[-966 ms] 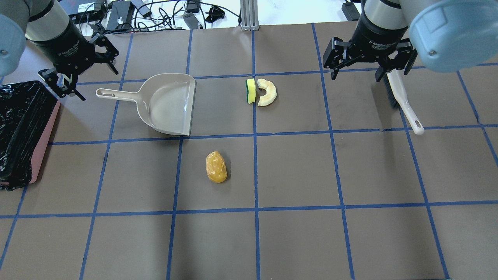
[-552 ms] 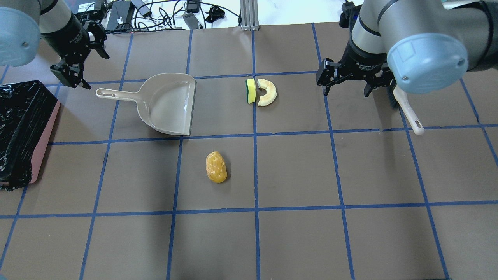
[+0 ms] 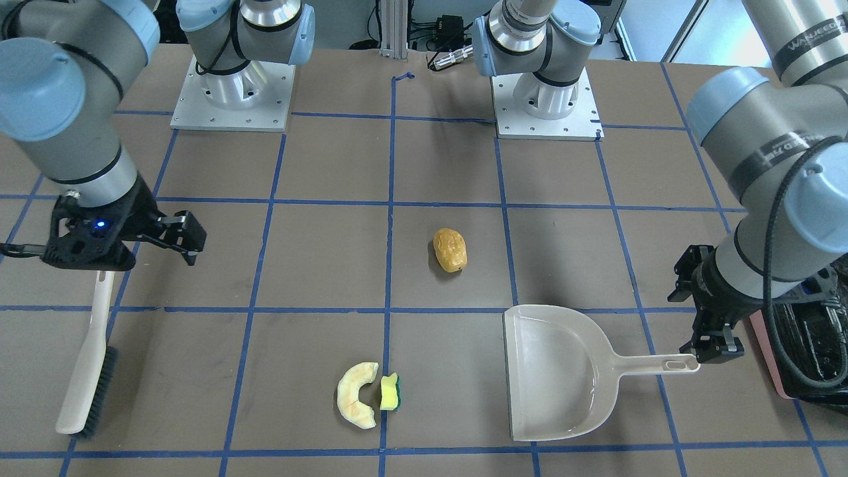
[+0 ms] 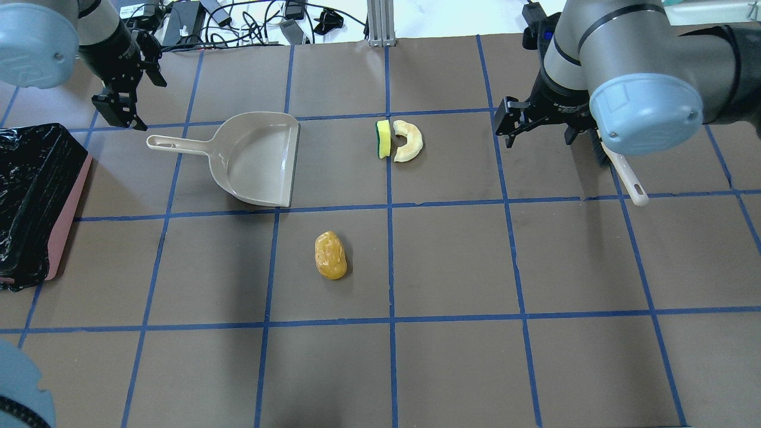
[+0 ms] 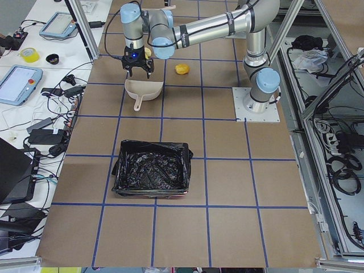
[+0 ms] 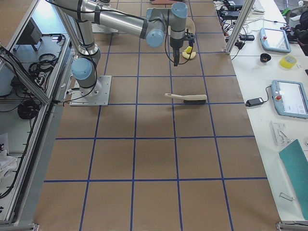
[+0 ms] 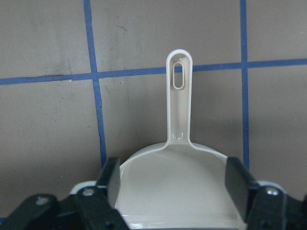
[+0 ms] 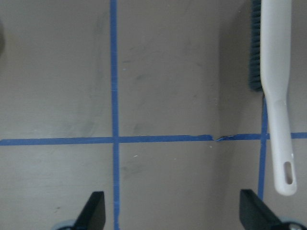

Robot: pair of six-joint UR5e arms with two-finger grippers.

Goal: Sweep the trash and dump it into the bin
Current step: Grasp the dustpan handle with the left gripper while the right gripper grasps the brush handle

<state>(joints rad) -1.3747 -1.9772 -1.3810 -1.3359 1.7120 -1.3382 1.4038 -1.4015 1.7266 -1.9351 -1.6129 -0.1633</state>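
My right gripper is to go to the brush's handle next. It should close there, near the handle's end (image 3: 104, 283) (image 8: 282, 155) with the hole.
The trash lies in three pieces: a yellow-orange lump (image 4: 330, 255) (image 3: 450, 250) mid-table, and a cream crescent (image 4: 409, 141) (image 3: 354, 394) touching a yellow-green sponge chunk (image 4: 383, 139) (image 3: 390, 392). The bin (image 4: 64, 221) (image 5: 152, 176), pink with a black bag, sits at the left edge. A beige dustpan (image 4: 255, 160) (image 3: 563, 371) (image 7: 180, 191) lies between bin and sponge. My left gripper (image 4: 128, 92) (image 3: 699, 311) (image 7: 175, 179) hovers open by the dustpan's handle end. My right gripper (image 4: 541, 128) (image 3: 126, 242) (image 8: 172, 215) is open beside the brush (image 4: 621, 169) (image 3: 86, 377) (image 8: 276, 72), holding nothing.
Cables and power bricks (image 4: 196, 18) crowd the far edge beyond the mat. Both arm bases (image 3: 232, 86) stand on plates at the robot's side. Blue tape lines (image 4: 389, 205) grid the brown mat.
My left gripper has turned and shifted toward the dustpan's handle end. My right arm has swung over, its gripper now partly hidden by the elbow near the brush. Trash, dustpan and brush have not moved.
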